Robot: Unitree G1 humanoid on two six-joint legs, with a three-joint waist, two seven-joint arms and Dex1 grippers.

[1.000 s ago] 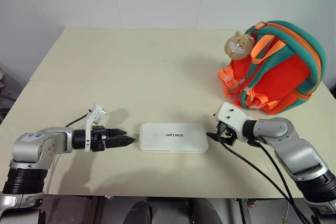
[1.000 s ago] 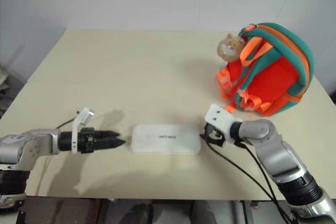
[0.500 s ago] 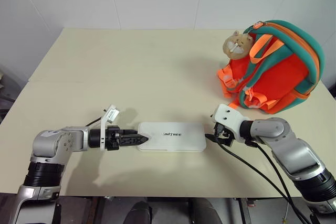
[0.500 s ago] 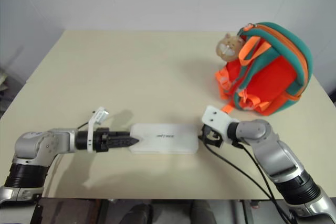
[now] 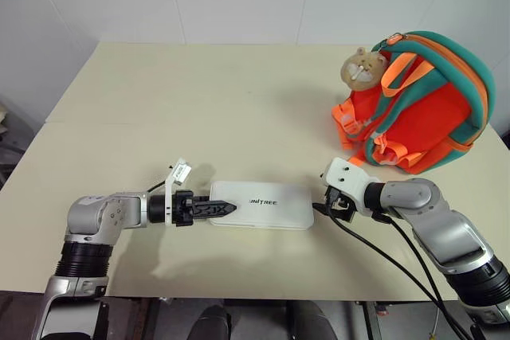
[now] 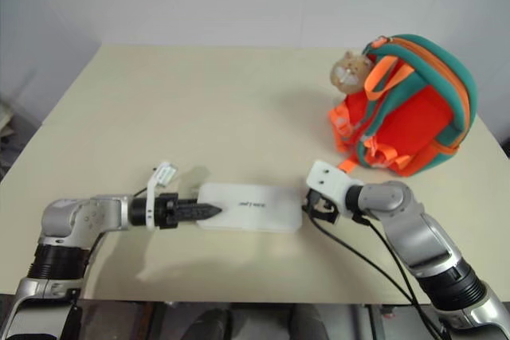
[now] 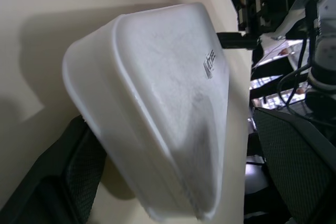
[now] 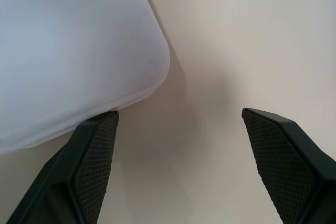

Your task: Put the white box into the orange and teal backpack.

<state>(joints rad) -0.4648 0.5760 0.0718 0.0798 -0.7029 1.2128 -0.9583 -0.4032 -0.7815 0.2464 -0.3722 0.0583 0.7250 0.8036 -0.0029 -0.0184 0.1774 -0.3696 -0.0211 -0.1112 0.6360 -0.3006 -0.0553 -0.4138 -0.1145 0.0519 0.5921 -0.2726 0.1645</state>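
The backpack's teal shoulder strap (image 5: 384, 119) is next for my right gripper, which should go to it and close there, just below the tan plush toy.
The white box (image 5: 263, 205) sits tilted near the table's front edge, its left end raised a little and its lettering facing up. My left gripper (image 5: 225, 209) lies level at the box's left end, open, with that end between its two fingers (image 7: 73, 177). My right gripper (image 5: 321, 207) sits at the box's right end, also open. In the right wrist view a rounded corner of the box (image 8: 68, 51) lies just beyond one finger (image 8: 92, 166), and the gap between the fingers holds only bare table. The orange and teal backpack (image 5: 422, 105) stands at the far right with a tan plush toy (image 5: 360, 68) on it.
The beige table (image 5: 199, 101) stretches bare to the back and left. Black cables (image 5: 382, 252) trail from my right wrist over the front edge. White walls close the back, and the backpack stands near the table's right edge.
My left gripper has slid right, from a gap beside the box until its fingers reach over the box's left end. The right gripper and backpack have stayed put, while the box's left end has risen slightly.
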